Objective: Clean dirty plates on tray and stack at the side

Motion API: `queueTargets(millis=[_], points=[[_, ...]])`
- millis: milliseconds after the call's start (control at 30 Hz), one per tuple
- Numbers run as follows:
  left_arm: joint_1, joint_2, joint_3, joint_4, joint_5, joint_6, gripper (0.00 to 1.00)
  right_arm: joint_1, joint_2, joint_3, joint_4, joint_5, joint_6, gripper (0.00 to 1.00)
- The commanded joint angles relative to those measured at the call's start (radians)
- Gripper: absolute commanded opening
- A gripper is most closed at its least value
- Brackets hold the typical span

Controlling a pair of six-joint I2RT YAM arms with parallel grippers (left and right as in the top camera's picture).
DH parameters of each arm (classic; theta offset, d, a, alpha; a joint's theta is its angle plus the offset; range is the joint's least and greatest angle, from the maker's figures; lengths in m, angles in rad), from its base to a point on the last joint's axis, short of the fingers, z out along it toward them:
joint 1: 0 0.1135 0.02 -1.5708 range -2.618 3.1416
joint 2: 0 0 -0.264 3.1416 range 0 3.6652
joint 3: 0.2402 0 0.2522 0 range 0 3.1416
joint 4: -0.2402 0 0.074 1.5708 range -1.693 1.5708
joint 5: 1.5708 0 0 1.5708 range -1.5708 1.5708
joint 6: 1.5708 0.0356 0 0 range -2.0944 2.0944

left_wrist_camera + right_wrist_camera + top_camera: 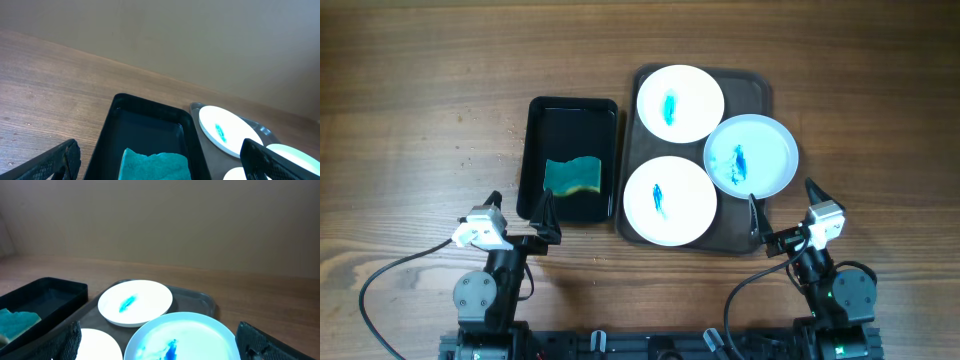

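Note:
My right gripper should next close on the rim of the near plate [715,199], beside the plate that overlaps the dark grey tray's edge.
Three white plates with blue smears lie on the dark grey tray [753,92]: a far plate [679,102], a near plate [669,199] and a right plate [751,154] that overlaps the tray's right rim. My left gripper [518,212] is open and empty at the near end of the black tray. My right gripper [782,207] is open and empty just in front of the right plate [182,337]. The far plate shows in the left wrist view [227,131] and the right wrist view [135,302].
A glossy black tray [570,107] left of the dark grey tray holds a teal sponge [575,175], also seen in the left wrist view [155,165]. Bare wooden table lies to the left and far right.

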Motion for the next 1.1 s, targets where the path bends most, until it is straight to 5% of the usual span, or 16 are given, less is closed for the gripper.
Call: queueTargets(millis=[0, 1067], points=[[-0.007, -0.005, -0.010, 0.000, 0.015, 0.013, 1.00, -0.004, 0.000, -0.001, 0.005, 0.014, 0.001, 1.00], [-0.007, -0.005, -0.010, -0.004, -0.033, 0.021, 1.00, -0.004, 0.000, -0.001, 0.005, 0.014, 0.003, 1.00]])
